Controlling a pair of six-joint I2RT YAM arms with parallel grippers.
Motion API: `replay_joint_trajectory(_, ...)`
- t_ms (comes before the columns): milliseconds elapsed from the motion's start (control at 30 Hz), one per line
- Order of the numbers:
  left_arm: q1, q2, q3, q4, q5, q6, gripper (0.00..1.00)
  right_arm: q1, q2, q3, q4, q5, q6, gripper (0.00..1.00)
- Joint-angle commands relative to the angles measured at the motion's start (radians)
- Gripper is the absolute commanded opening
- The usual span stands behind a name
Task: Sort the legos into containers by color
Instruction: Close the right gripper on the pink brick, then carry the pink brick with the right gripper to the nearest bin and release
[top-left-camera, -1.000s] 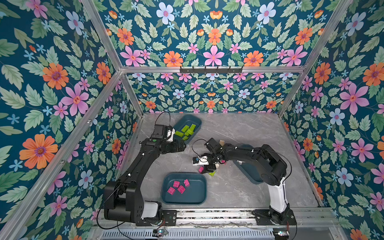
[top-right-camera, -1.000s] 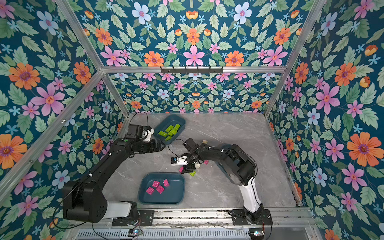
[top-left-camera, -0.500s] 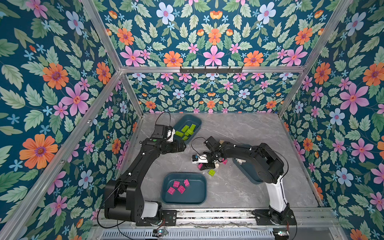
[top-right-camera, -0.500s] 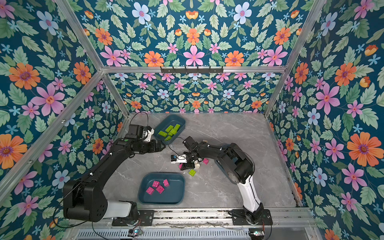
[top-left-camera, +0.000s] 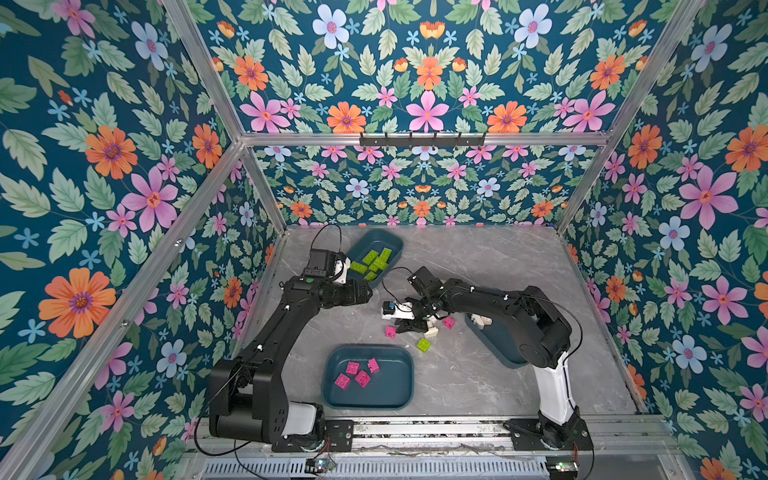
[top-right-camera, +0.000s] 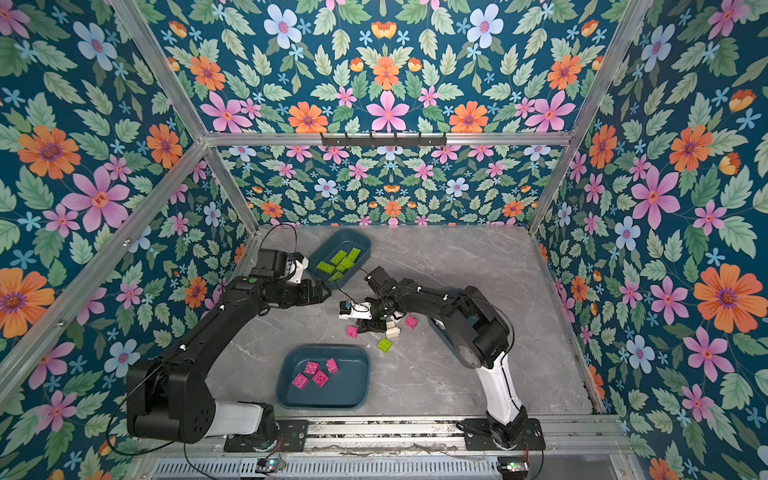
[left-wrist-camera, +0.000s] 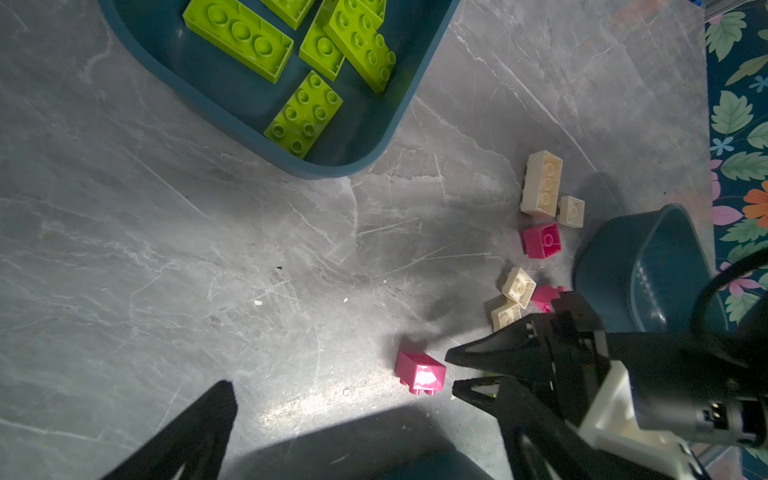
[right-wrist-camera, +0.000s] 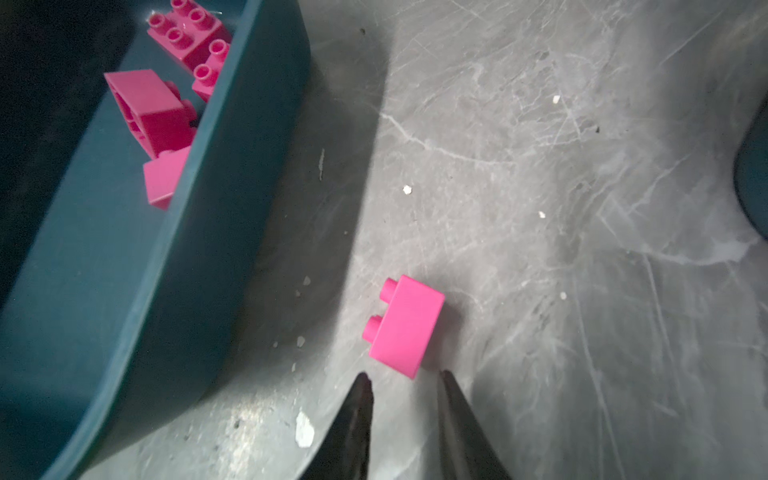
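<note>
The pink brick is just beyond the nearly closed fingers of my right gripper, so I should open wider, reach forward and close on its studs and flat back (right-wrist-camera: 390, 320).
Loose legos lie mid-table: a pink brick (top-left-camera: 390, 331), a cream brick (top-left-camera: 431, 331), a green brick (top-left-camera: 424, 344) and another pink brick (top-left-camera: 448, 322). My right gripper (top-left-camera: 402, 329) is low over them. In the right wrist view its jaws (right-wrist-camera: 405, 380) stand a narrow gap apart with nothing between, and the pink brick (right-wrist-camera: 405, 326) lies on its side just ahead of the tips. My left gripper (top-left-camera: 365, 293) hovers wide open and empty beside the green container (top-left-camera: 395, 245). The left wrist view shows several more cream bricks (left-wrist-camera: 540, 183).
The front container (top-left-camera: 395, 386) holds several pink bricks. The right container (top-left-camera: 494, 340) is mostly hidden under my right arm, with cream bricks (top-left-camera: 481, 320) in it. Flowered walls close off the back and both sides.
My right gripper's jaws have narrowed and it has shifted slightly left; the pink brick at its tips sits a little further left. The left arm has not moved.
</note>
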Motion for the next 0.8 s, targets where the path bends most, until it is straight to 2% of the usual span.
replay_joint_trajectory(0,0.002,0.001,0.007,-0.007,0.0,0.011,1.0,0.001,-0.006,0.005,-0.012,-0.024,0.034,0.44)
replay_joint_trajectory(100,0.002,-0.004,0.004,-0.01,-0.003,0.012,1.0,0.001,-0.021,-0.008,-0.012,-0.039,0.073,0.59)
replay_joint_trajectory(167,0.001,-0.004,0.002,-0.01,-0.003,0.012,1.0,0.001,-0.039,-0.029,0.005,-0.04,0.103,0.64)
replay_joint_trajectory(400,0.001,0.014,0.014,-0.002,0.004,0.011,1.0,0.009,-0.041,-0.063,0.134,-0.026,0.277,0.64)
replay_joint_trajectory(600,0.001,0.014,0.018,-0.008,0.0,0.014,1.0,0.027,-0.004,-0.056,0.173,-0.014,0.321,0.65)
replay_joint_trajectory(767,0.001,0.014,0.015,-0.008,0.003,0.012,1.0,0.041,0.03,-0.01,0.135,0.014,0.31,0.64)
